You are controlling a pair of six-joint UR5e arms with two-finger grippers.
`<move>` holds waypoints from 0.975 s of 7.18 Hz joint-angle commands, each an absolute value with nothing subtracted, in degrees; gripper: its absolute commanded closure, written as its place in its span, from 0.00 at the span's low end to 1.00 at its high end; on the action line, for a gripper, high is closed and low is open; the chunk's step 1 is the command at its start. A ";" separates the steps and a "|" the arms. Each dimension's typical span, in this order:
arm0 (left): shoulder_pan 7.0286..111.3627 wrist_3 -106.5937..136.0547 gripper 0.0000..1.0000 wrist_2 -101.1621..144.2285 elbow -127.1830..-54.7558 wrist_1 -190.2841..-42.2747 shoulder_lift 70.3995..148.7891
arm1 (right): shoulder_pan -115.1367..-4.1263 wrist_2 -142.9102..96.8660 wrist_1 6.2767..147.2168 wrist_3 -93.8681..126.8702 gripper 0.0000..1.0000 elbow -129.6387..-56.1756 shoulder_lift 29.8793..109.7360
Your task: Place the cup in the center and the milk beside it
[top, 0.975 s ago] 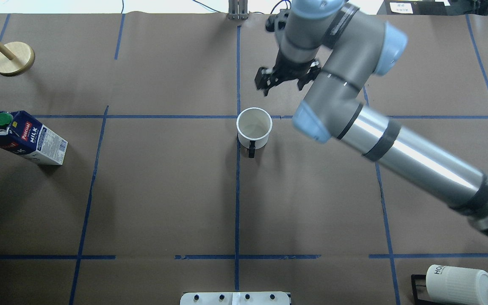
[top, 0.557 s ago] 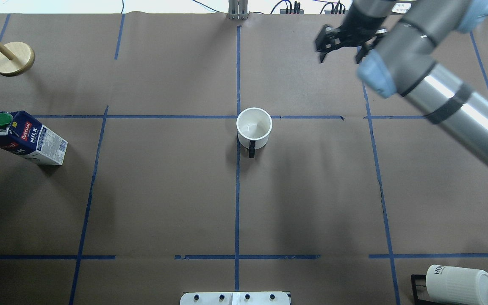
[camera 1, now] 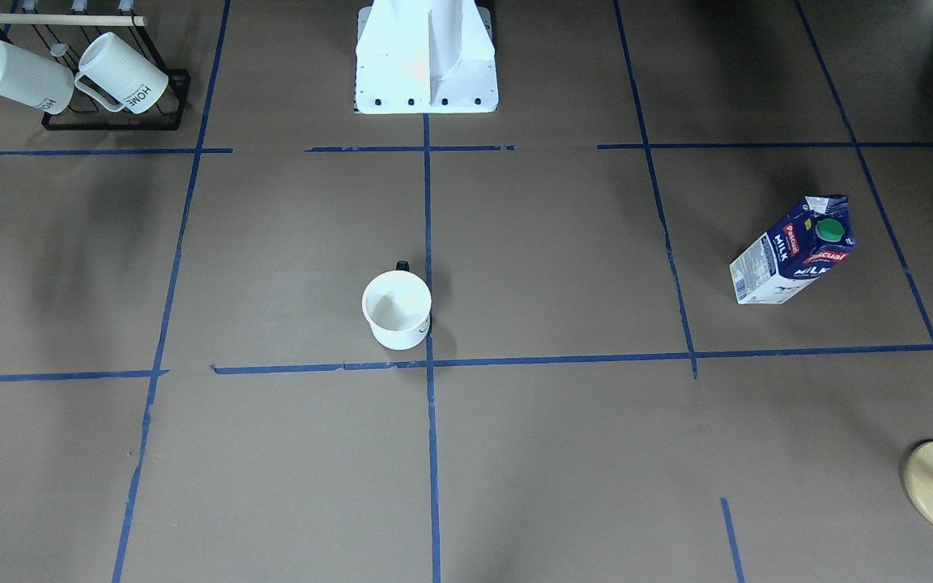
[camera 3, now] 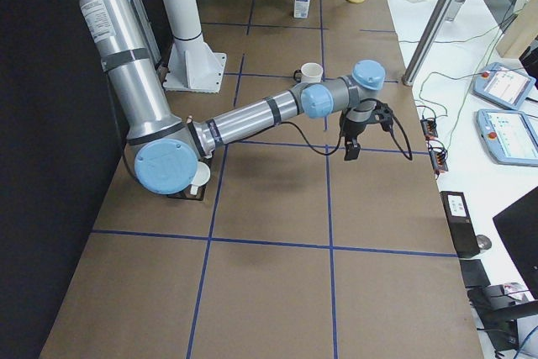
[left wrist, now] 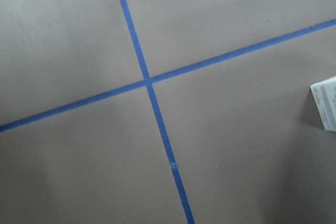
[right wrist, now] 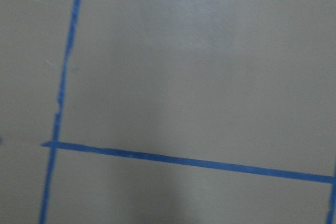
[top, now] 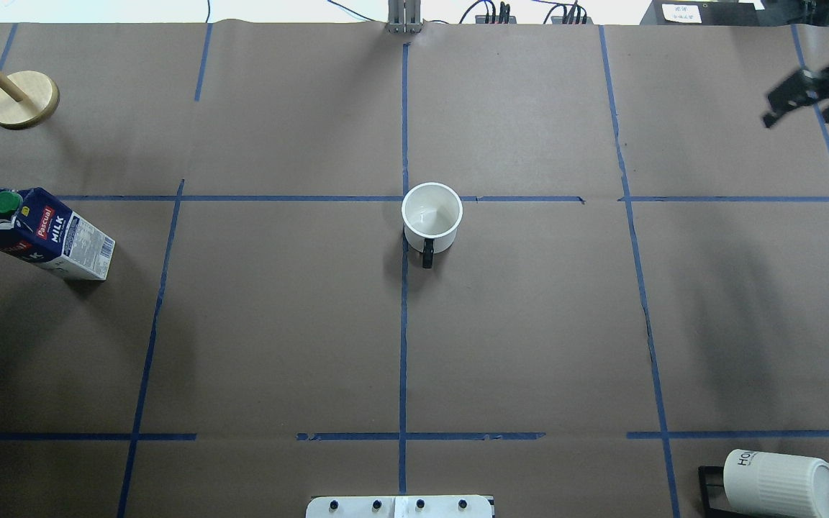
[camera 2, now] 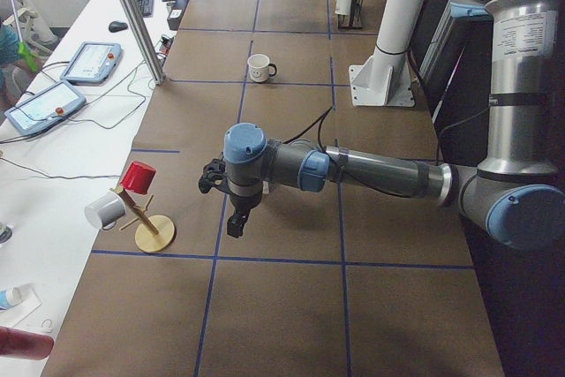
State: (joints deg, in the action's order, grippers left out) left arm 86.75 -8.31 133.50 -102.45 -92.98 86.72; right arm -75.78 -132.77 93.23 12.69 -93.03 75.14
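Note:
My left gripper goes to the milk carton next and takes hold of its blue top end [camera 1: 824, 229], by the green cap.
The white cup [top: 432, 218] stands upright just right of the center crossing [top: 404, 198], with its black handle toward the robot. It also shows in the front view [camera 1: 396, 309]. The milk carton [top: 40, 234] stands upright far to the left, well apart from the cup, and shows in the front view [camera 1: 794, 251]. My right gripper [top: 799, 115] is open and empty at the far right edge, high over the table. My left gripper [camera 2: 235, 222] shows only in the left side view, hanging over the table near the milk. I cannot tell whether it is open.
A wooden peg stand [top: 22, 99] is at the far left corner; in the left side view [camera 2: 154, 234] it carries a red cup and a pale mug. A black rack [camera 1: 110, 121] with two ribbed HOME mugs stands at the near right. The white robot base [camera 1: 426, 57] is at the near middle.
My right arm has swung away from just behind the cup to the far right edge, gripper still open. The cup and the milk have not moved.

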 commanded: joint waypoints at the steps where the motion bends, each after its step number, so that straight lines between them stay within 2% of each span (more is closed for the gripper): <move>1: 86.75 -8.52 0.00 133.59 -102.04 -93.16 86.84 | -85.72 -132.89 91.07 -1.71 0.01 -93.69 87.93; 4: 86.75 -8.26 0.00 133.77 -103.53 -93.52 86.92 | -89.91 -132.19 90.88 -2.37 0.00 -105.17 104.02; 7: 86.05 7.47 0.00 139.03 -103.62 -92.64 92.88 | -89.91 -132.63 90.88 -1.41 0.00 -106.61 104.59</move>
